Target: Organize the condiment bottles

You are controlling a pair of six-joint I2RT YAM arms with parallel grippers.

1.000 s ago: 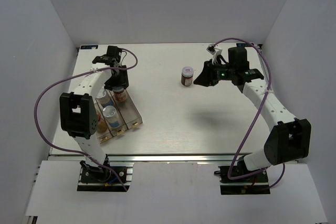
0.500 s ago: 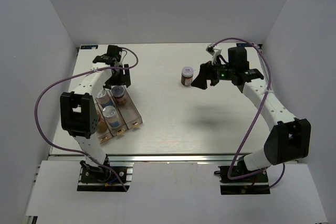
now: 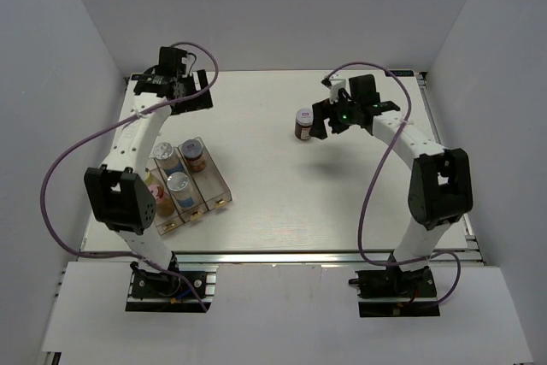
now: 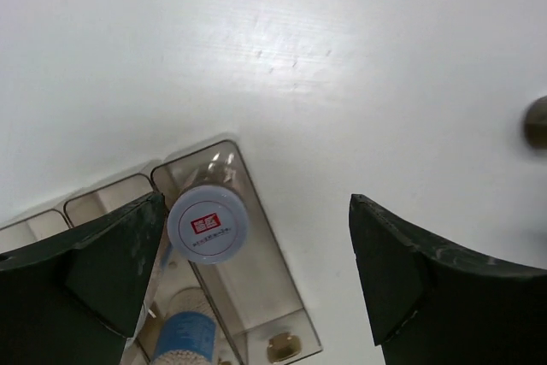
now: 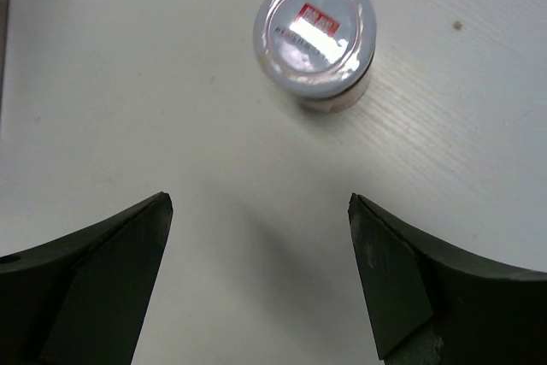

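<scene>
My right gripper needs to grip the silver lid (image 3: 305, 115) (image 5: 314, 36) of the brown condiment bottle that is standing by itself on the table.
A brown condiment bottle with a silver lid (image 3: 304, 122) stands alone on the table, right of centre. My right gripper (image 3: 320, 119) is open just to its right; in the right wrist view the bottle (image 5: 314, 33) lies ahead of the gripper (image 5: 261, 203), outside the jaws. Several more bottles stand in the clear tray (image 3: 224, 196) at the left. One with a grey lid (image 3: 195, 151) is in the right compartment, and one with a blue label (image 3: 168, 158) is beside it. My left gripper (image 3: 186, 97) hangs open and empty, high behind the tray, looking down on the grey-lidded bottle (image 4: 202, 225).
The tray's right compartment (image 4: 273, 297) has free floor in front of the grey-lidded bottle. White walls enclose the table on three sides. Purple cables loop off both arms. The lone bottle shows as a dark blur (image 4: 537, 121) at the left wrist view's right edge.
Both grippers opened. The left one let go of the grey-lidded bottle in the tray and rose back toward the far edge. The right one moved left, close to the lone bottle.
</scene>
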